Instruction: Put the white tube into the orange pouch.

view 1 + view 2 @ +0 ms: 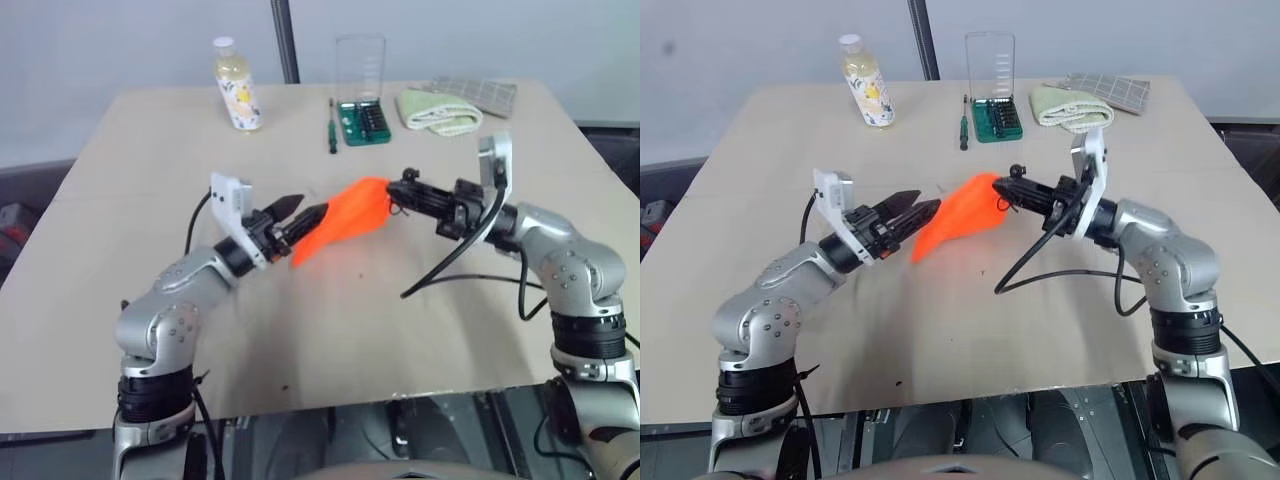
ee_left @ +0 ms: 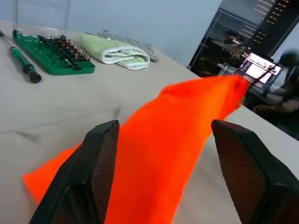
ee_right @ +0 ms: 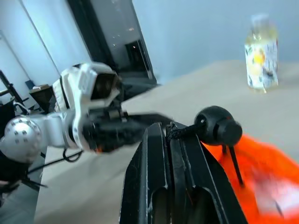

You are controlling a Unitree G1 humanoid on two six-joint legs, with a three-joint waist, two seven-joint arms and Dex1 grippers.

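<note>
My left gripper is at the lower end of the hanging orange pouch, so next my right gripper puts the pouch down before my left gripper takes the black cord [image 1: 1003, 204].
The orange pouch [image 1: 345, 222] hangs above the table, stretched slantwise between my two grippers. My right gripper [image 1: 405, 186] is shut on the pouch's upper end, at the black cord and its round toggle [image 3: 217, 126]. My left gripper [image 1: 305, 212] is open at the pouch's lower end. In the left wrist view the orange fabric [image 2: 177, 135] runs between the two spread fingers [image 2: 96, 172]. The white tube is hidden from view.
At the table's far side stand a yellowish bottle [image 1: 237, 85], a green bit set [image 1: 362, 122] with a clear raised lid, a green screwdriver [image 1: 332, 130], a rolled pale-green towel [image 1: 438, 110] and a grey mat [image 1: 482, 92]. The tan tabletop [image 1: 330, 330] lies below the pouch.
</note>
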